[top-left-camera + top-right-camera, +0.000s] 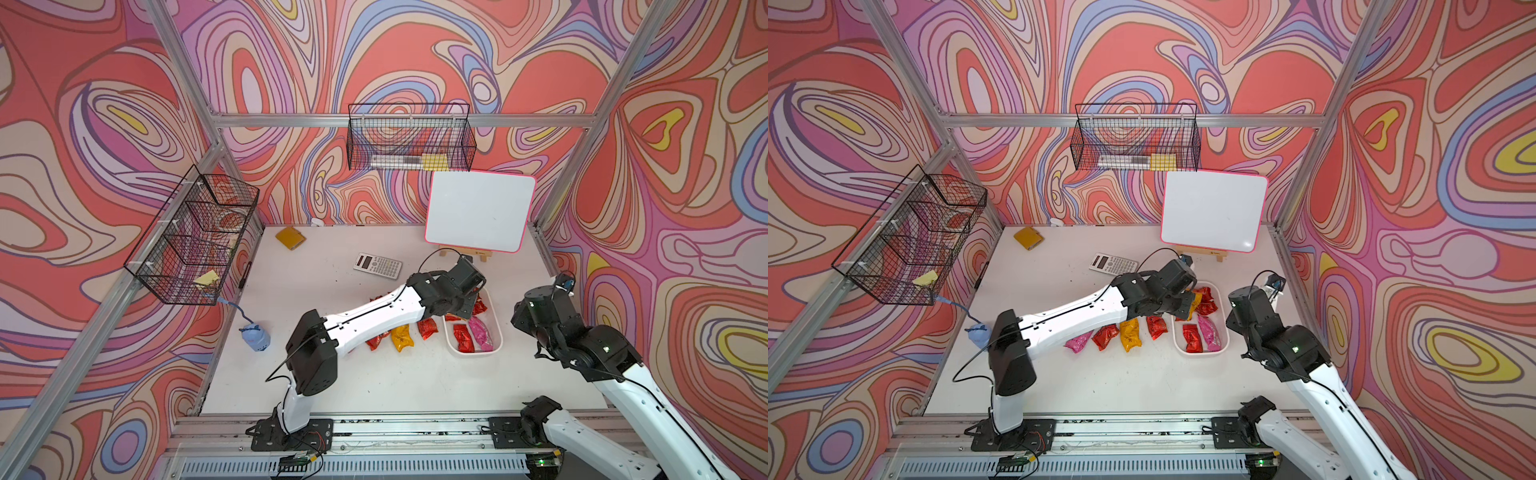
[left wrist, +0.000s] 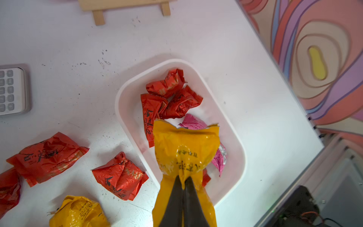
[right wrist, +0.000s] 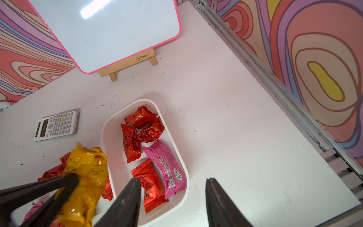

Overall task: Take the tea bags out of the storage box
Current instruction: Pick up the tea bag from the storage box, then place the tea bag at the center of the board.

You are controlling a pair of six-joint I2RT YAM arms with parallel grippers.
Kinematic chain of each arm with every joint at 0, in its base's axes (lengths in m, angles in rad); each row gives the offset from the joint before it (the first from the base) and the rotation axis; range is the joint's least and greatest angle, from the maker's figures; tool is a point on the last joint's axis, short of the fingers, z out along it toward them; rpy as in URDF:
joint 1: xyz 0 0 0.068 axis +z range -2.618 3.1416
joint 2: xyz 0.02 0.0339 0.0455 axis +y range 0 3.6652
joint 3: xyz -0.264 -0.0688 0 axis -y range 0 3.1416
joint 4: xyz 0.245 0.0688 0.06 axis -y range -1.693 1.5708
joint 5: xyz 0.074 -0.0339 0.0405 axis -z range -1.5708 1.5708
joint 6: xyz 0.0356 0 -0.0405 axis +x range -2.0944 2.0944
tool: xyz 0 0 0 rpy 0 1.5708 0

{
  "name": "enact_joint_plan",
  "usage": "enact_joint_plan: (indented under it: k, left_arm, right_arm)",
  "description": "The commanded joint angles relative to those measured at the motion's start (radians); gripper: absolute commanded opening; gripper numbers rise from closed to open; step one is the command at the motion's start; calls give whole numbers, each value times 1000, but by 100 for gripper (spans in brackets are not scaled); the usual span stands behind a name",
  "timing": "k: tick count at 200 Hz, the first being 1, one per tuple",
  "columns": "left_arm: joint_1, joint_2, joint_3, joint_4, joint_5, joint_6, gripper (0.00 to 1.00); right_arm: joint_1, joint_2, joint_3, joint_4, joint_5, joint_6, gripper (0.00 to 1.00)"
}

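Note:
Next, my left gripper sets down and releases the orange-yellow tea bag on the table (image 1: 357, 302) in front of the calculator's screen end.
The white storage box (image 1: 500, 332) sits right of the table's middle. It holds three red tea bags (image 2: 172, 94), another red one (image 3: 151, 184) and a pink one (image 3: 167, 167). My left gripper (image 2: 184, 182) is shut on an orange-yellow tea bag (image 2: 186, 145), raised at the box's left wall (image 2: 125, 98). That tea bag also shows in a top view (image 1: 1195, 301). Red (image 1: 1105, 336), yellow (image 1: 1130, 334), red (image 1: 1156, 327) and pink (image 1: 1079, 341) tea bags lie on the table left of the box. My right gripper (image 3: 173, 182) hangs open over the box's near end, holding nothing.
A calculator (image 1: 377, 266) lies behind the tea bags. A pink-edged whiteboard (image 1: 480, 212) on a wooden easel stands at the back right. A mustard pad (image 1: 290, 237) lies at the back left. Wire baskets (image 1: 409, 137) (image 1: 195, 237) hang on the walls. A blue object (image 1: 254, 337) sits at the left edge.

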Motion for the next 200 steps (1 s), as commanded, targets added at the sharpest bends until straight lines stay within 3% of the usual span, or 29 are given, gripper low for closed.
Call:
enact_joint_plan:
  k: [1,32,66,93,129,158,182,200]
  left_arm:
    - [73,-106,-165,91,-31,-90,0]
    - [257,-312,-471,154,-23,-110,0]
    - [487,-445,-659,148,-29,-10,0]
    - [619,-404,-708,147,-17,55,0]
    - [659,-264,-677,201,29,121,0]
    - [676,-160,-639,225,45,141,14]
    - [679,-140,-625,221,65,141,41]
    - [679,-173,-632,224,67,130,54]
  right_arm:
    - [2,32,-2,41,-33,-18,54]
    - [2,94,-14,92,-91,-35,55]
    - [2,190,-26,144,-179,-43,55]
    - [2,263,-44,194,-268,-47,55]
    - [2,341,-67,215,-333,-33,55]
    - [2,402,-69,241,-378,-50,55]
    - [3,462,-69,265,-435,-96,56]
    - [2,517,-73,273,-469,-150,55]
